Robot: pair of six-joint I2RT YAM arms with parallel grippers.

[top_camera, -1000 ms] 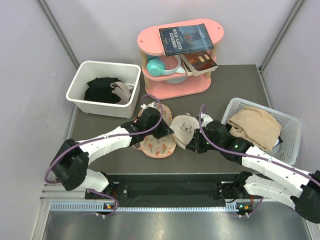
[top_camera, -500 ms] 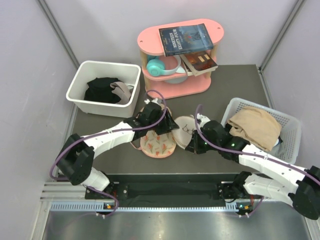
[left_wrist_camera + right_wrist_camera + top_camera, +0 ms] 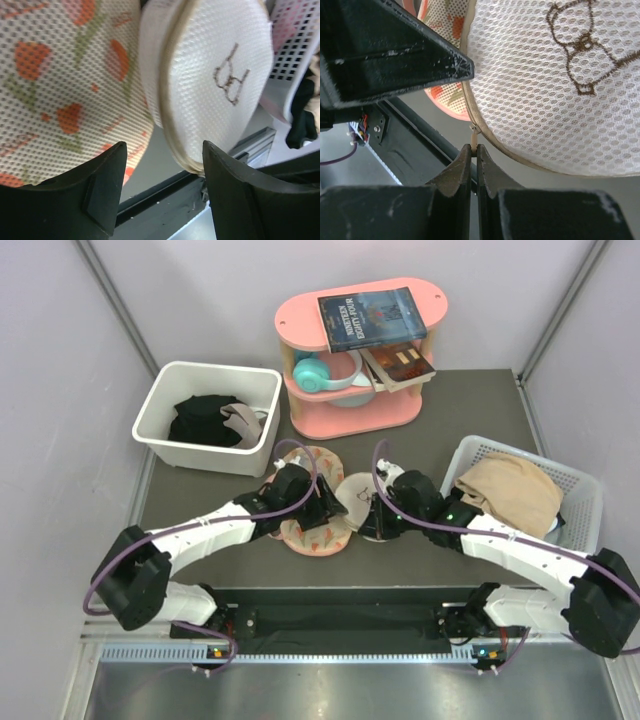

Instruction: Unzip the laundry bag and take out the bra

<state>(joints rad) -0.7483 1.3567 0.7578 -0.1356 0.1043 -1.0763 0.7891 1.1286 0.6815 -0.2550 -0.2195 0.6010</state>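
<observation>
The laundry bag's rim stands loose beside my left gripper, so next my left gripper pinches the zipper edge (image 3: 166,114) and steadies it while my right gripper pulls.
The laundry bag (image 3: 356,496) is a round cream-white mesh pouch with a brown embroidered figure, lying mid-table and tipped on its edge (image 3: 215,75). My right gripper (image 3: 372,527) is at its near rim, shut (image 3: 474,148) on the small beige zip pull (image 3: 474,138). My left gripper (image 3: 325,512) is open (image 3: 164,150) just left of the bag, the bag's rim close to its right finger (image 3: 235,190) and nothing between the jaws. The bra is hidden.
A pink floral mesh piece (image 3: 312,528) lies under my left gripper. A white bin (image 3: 160,405) with black clothes stands back left. A pink shelf (image 3: 350,418) carries books and headphones. A white basket (image 3: 582,490) at the right holds a beige garment (image 3: 505,492).
My left gripper has gone from shut to open and dropped a little toward the near edge. The right gripper, still pinching the pull, has slid left along the bag's rim.
</observation>
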